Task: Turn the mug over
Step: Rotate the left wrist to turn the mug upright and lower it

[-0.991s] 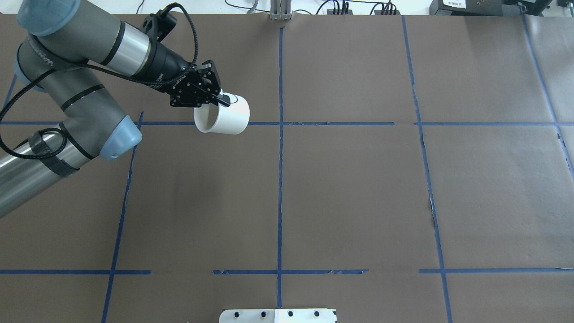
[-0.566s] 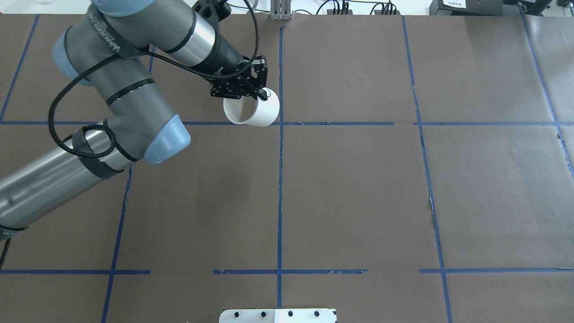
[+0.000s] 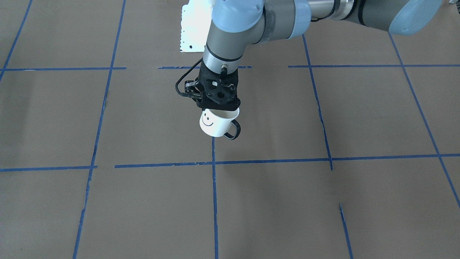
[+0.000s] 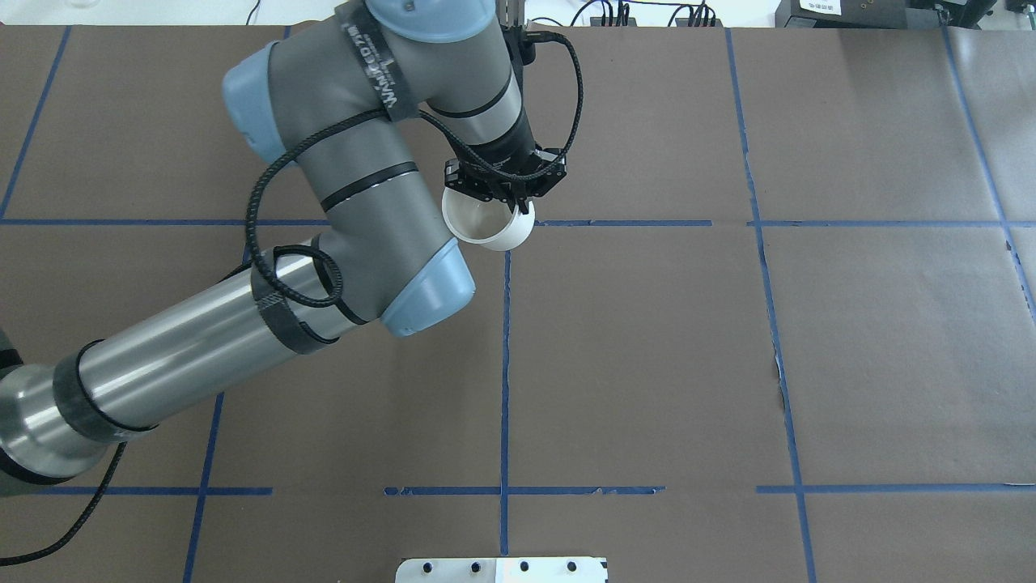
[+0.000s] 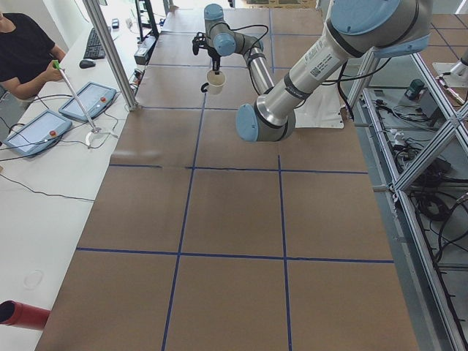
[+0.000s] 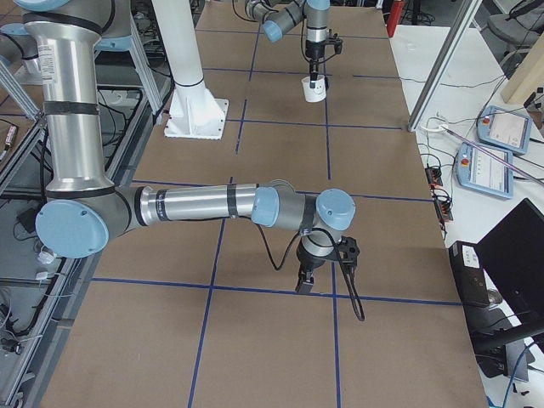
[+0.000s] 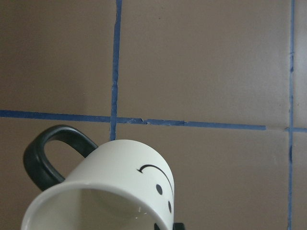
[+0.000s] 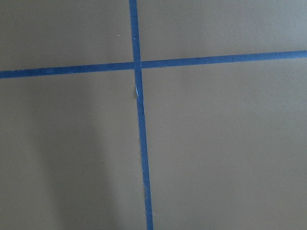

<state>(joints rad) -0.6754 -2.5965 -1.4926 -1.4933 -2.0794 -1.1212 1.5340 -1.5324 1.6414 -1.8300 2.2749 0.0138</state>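
Observation:
The robot's left gripper will release the white mug on the centre tape line, midway [image 3: 209, 125] between the blue cross lines.
The white mug [image 3: 215, 126] with a black smiley face and black loop handle [image 3: 233, 130] hangs in the air, mouth up and slightly tilted, over the table's centre tape line. My left gripper [image 3: 219, 110] is shut on its rim from above. The mug also shows in the overhead view [image 4: 489, 227], the left wrist view [image 7: 122, 184] and small in both side views [image 5: 215, 81] [image 6: 314, 88]. My right gripper [image 6: 326, 274] shows only in the exterior right view, low over the brown table; I cannot tell if it is open or shut.
Brown paper with a blue tape grid [image 4: 505, 356] covers the table. A white base plate [image 4: 502, 569] lies at the robot's edge. An operator [image 5: 22, 47] and tablets [image 5: 88, 100] are at a side desk.
My left arm has swung to the right with the mug, from left of the centre line to over it. The mug has turned from lying sideways to mouth up.

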